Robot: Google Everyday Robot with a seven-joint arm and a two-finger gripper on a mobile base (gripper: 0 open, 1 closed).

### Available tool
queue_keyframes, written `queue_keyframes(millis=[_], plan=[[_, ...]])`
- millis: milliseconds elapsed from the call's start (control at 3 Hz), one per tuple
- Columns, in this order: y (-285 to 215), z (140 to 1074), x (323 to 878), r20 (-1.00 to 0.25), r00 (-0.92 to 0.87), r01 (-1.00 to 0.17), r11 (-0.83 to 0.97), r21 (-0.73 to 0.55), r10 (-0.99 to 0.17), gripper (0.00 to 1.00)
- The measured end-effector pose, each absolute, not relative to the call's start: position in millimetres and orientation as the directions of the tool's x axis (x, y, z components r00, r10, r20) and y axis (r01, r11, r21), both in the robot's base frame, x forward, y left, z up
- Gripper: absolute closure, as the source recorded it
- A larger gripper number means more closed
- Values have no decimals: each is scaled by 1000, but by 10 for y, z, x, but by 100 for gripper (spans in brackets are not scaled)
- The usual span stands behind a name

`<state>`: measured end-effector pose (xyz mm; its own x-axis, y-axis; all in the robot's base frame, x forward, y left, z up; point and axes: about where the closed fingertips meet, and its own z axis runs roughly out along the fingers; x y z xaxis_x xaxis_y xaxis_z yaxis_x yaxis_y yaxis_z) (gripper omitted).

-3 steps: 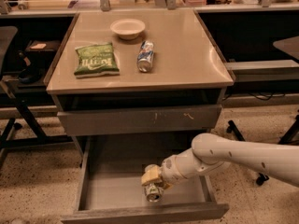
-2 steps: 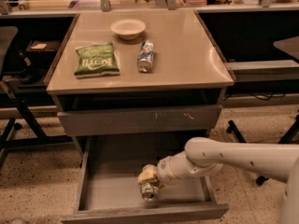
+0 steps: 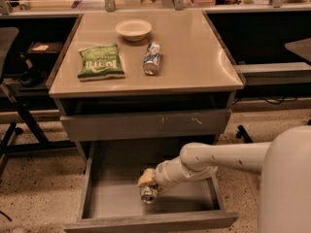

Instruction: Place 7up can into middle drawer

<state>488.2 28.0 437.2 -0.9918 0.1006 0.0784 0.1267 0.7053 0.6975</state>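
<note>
Next, I let go of the 7up can on the middle drawer's grey bottom [image 3: 147,194], halfway between the sides and towards the front.
The middle drawer [image 3: 114,200] is pulled open below the table, its grey floor showing. My gripper [image 3: 146,179] reaches into it from the right, with yellowish fingertips [image 3: 144,177] just above the drawer floor. It is shut on the 7up can [image 3: 148,194], which hangs below the fingers with its silver end towards the camera. The can is low over the floor near the drawer's middle; I cannot tell whether it touches.
On the tabletop [image 3: 194,57] lie a green chip bag [image 3: 99,61], a white bowl [image 3: 133,29] and a blue, white and silver can [image 3: 152,58]. A shut drawer front with pale scratch marks [image 3: 146,124] sits above the open drawer. My white arm [image 3: 228,157] crosses the drawer's right wall.
The gripper and the can have moved left together inside the drawer. The arm has swung further across the drawer's right side.
</note>
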Motion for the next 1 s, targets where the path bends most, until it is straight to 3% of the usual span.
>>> queue_keyframes(millis=[1000], plan=[[348,3760,5137,95,-976,214,756,619,198,100]])
